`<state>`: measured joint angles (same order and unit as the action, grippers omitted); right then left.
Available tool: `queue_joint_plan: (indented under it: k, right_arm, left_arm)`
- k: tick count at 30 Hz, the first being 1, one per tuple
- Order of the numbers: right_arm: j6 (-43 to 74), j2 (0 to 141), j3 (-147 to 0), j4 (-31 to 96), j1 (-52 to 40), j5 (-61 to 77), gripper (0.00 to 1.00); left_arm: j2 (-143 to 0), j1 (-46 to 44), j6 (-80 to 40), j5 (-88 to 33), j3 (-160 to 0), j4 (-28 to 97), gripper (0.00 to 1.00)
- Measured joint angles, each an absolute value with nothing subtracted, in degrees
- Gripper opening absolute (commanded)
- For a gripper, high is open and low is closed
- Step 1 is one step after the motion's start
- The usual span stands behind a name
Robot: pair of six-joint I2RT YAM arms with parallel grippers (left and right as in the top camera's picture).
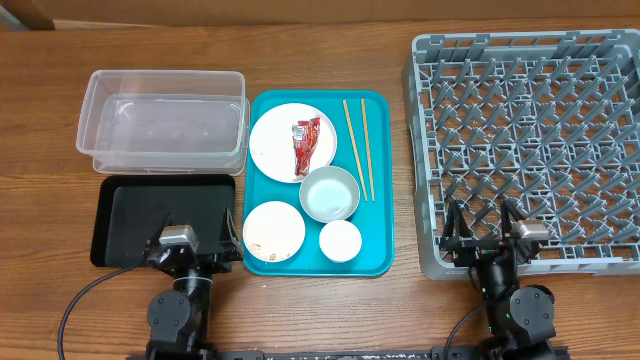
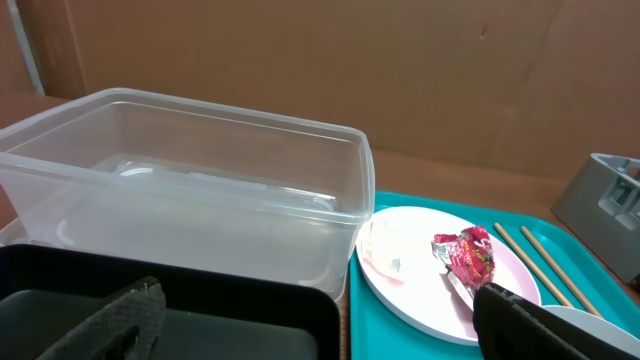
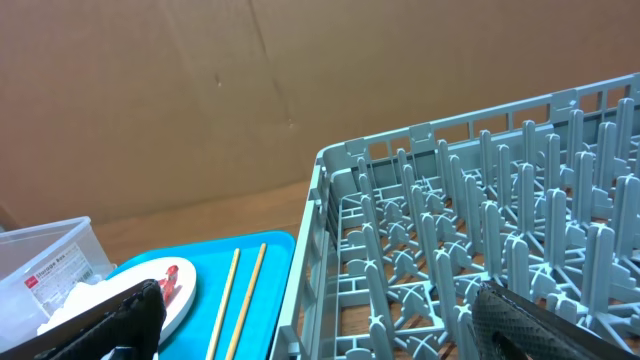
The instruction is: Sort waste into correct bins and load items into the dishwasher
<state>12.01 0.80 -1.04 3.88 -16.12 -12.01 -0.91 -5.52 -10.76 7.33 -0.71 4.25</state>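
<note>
Next, I close my left gripper on the small bowl with rice in it, at the bowl's rim [image 1: 303, 234] facing the small cup.
A red snack wrapper [image 1: 306, 145] lies on the large white plate [image 1: 280, 140] at the back of the teal tray [image 1: 375, 230]; it also shows in the left wrist view [image 2: 467, 256]. Two chopsticks [image 1: 357, 148] lie beside the plate. A grey-blue bowl [image 1: 329, 193], a small bowl [image 1: 273, 232] with rice in it and a small cup [image 1: 340, 241] sit in front. I cannot make out a tissue. The clear tub [image 1: 163, 120] and black tray [image 1: 130, 215] are at left, the grey rack [image 1: 530, 150] at right. My left gripper [image 1: 195, 242] is open over the black tray's near edge. My right gripper [image 1: 482, 228] is open over the rack's near edge.
The teal tray sits between the bins and the rack with narrow gaps of wooden table on each side. A brown cardboard wall [image 2: 400, 70] stands behind the table. Both arm bases and their cables sit at the front edge.
</note>
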Motion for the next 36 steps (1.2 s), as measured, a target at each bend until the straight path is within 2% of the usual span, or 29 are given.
queue_joint_plan:
  k: [26,30,36]
  right_arm:
    - [11.97,0.8,-1.06,3.88,-16.12,-11.99,1.0]
    - [12.01,0.8,-1.06,3.03,-16.12,-11.99,1.0]
    - [12.01,0.8,-1.04,1.1,-16.12,-7.27,1.0]
  left_arm:
    - [-0.91,-5.52,-10.76,7.33,-0.71,4.23,1.0]
    - [-0.91,-5.5,-11.03,8.6,-0.58,0.69,1.0]
    - [-0.91,-5.48,-19.75,0.3,-0.51,-1.69,1.0]
